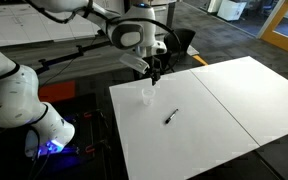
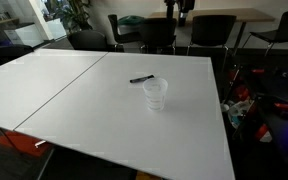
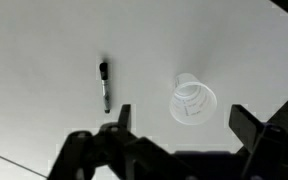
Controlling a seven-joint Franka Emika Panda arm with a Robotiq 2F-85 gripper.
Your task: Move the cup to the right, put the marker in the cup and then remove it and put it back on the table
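The clear plastic cup is next for my gripper, which should go to it and close on the cup's rim (image 1: pixel 152 91) (image 3: pixel 172 106), at the side facing the black marker.
The clear plastic cup (image 1: pixel 146 96) (image 2: pixel 156 94) (image 3: pixel 193 101) stands upright on the white table (image 1: pixel 214 120) (image 2: pixel 74 90) (image 3: pixel 44 60). The black marker (image 1: pixel 171 118) (image 2: pixel 142 79) (image 3: pixel 105 85) lies flat on the table a short way from the cup. My gripper (image 1: pixel 155 74) (image 3: pixel 184 122) hangs above the table, open and empty. In the wrist view the cup shows between the two spread fingers, well below them. In an exterior view only the gripper's tip (image 2: pixel 181 8) shows at the top edge.
A dark seam (image 1: pixel 222 105) (image 2: pixel 59 90) splits the tabletop into two panels. Chairs (image 2: pixel 159 32) and another table stand behind it. A white robot base with a blue light (image 1: pixel 49 135) sits beside the table's edge. Cables and red items (image 2: pixel 259 105) lie on the floor.
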